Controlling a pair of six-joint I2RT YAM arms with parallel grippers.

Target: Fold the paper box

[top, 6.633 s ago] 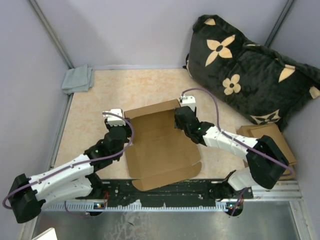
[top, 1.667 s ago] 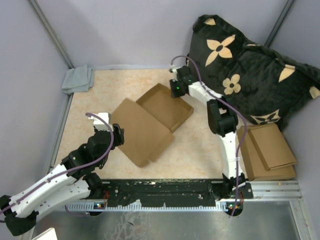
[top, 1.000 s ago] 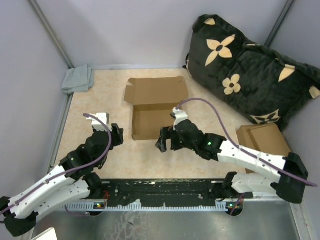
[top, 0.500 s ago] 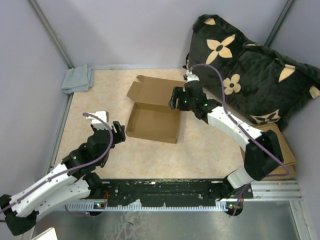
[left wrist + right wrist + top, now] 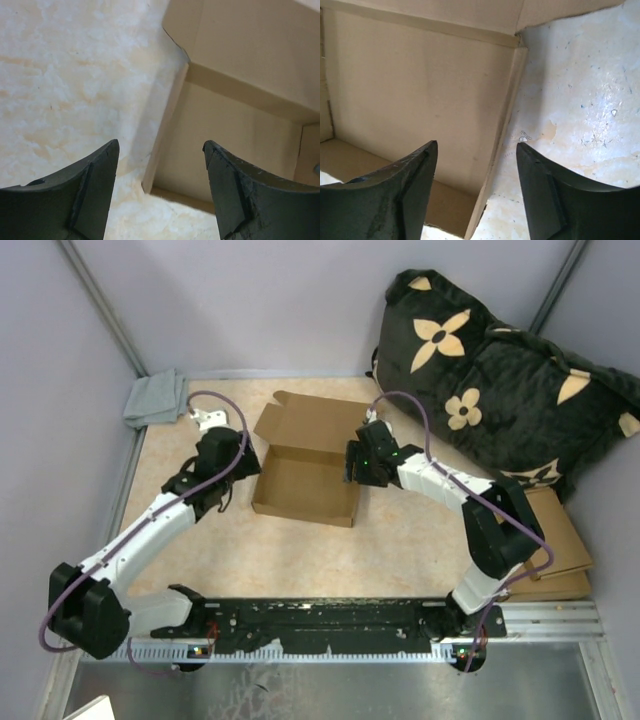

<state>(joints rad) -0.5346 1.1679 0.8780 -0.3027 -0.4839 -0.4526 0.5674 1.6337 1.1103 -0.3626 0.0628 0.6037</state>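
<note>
The lid flap's side edge (image 5: 258,422) (image 5: 167,14) facing the grey cloth on the paper box is the next spot for my left gripper to go to and close on.
The paper box (image 5: 305,485) lies mid-table as a shallow brown tray with raised side walls, its lid flap (image 5: 315,423) open toward the back. My left gripper (image 5: 240,468) is open over the box's left wall. In the left wrist view that wall (image 5: 162,135) rises between the two fingers, and the left gripper (image 5: 160,150) touches nothing. My right gripper (image 5: 354,468) is open over the right wall. In the right wrist view the wall edge (image 5: 502,140) runs between the spread fingers of the right gripper (image 5: 476,147).
A folded grey cloth (image 5: 157,400) sits in the back left corner. A big black cushion with tan flowers (image 5: 500,380) leans at the back right. A smaller cardboard piece (image 5: 548,540) lies at the right edge. Enclosure walls stand close on all sides.
My left arm has swung from the front left up to the box's left wall. My right gripper has come down from the lid's corner to the right wall. The box stays put.
</note>
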